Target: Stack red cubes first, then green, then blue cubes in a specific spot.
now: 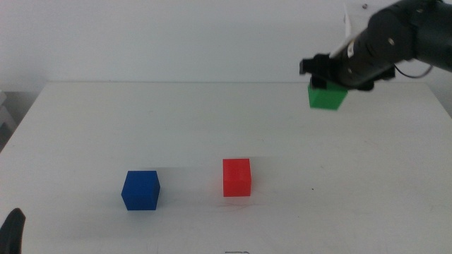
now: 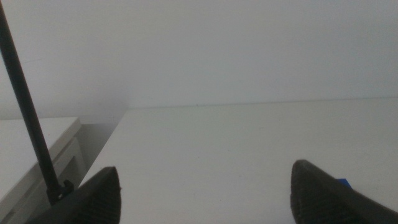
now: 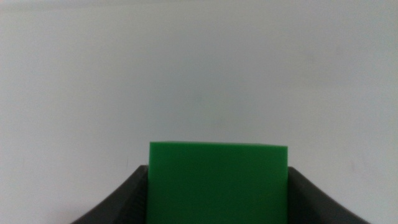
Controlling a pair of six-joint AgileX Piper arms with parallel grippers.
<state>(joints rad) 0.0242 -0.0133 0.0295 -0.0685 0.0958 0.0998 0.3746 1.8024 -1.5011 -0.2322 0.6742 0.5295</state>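
Observation:
My right gripper is going to set the green cube down for me, placing it squarely on top of the red cube (image 1: 238,159). The green cube still hangs over the table.
The green cube (image 1: 327,97) hangs in the air over the far right of the table, with my right gripper (image 1: 326,83) shut on it. The right wrist view shows the green cube (image 3: 217,182) filling the space between the two dark jaws. The red cube (image 1: 236,177) rests on the white table near the front centre. The blue cube (image 1: 140,190) sits to its left, about a hand's width away; a sliver of the blue cube (image 2: 344,183) peeks past a jaw in the left wrist view. My left gripper (image 2: 205,186) waits open at the front left corner.
The table's far edge (image 1: 176,82) meets a pale wall. A thin black rod (image 2: 28,112) stands beside a low white surface (image 2: 31,134) left of the table in the left wrist view.

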